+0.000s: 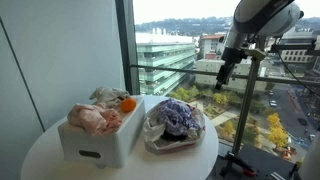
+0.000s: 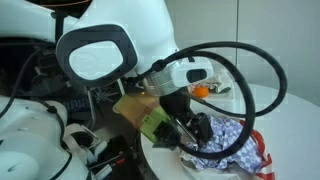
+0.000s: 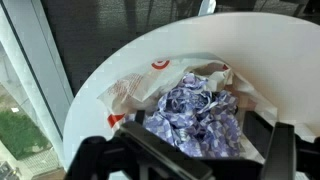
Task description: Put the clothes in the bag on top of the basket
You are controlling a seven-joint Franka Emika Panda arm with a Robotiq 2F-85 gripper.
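Note:
My gripper needs to grab the crumpled top (image 1: pixel 176 109) (image 3: pixel 197 116) of the purple-and-white patterned cloth that is lying in the open white plastic bag.
A crumpled purple-and-white patterned cloth (image 1: pixel 178 114) lies in an open white plastic bag (image 1: pixel 160 135) with red print, on a round white table. It shows in the wrist view (image 3: pixel 195 112) and in an exterior view (image 2: pixel 228 140). To its left stands a white basket (image 1: pixel 95 145) piled with pinkish and cream clothes (image 1: pixel 100 115). My gripper (image 1: pixel 226 72) hangs open and empty, above and to the right of the bag. In the wrist view its fingers (image 3: pixel 190 165) stand wide apart on either side of the purple cloth, well above it.
The round white table (image 1: pixel 50 160) stands against a tall window; its curved rim shows in the wrist view (image 3: pixel 90 95). A camera stand (image 1: pixel 243 120) rises to the right of the table. The robot's white body (image 2: pixel 130 40) and black cables (image 2: pixel 255 60) fill an exterior view.

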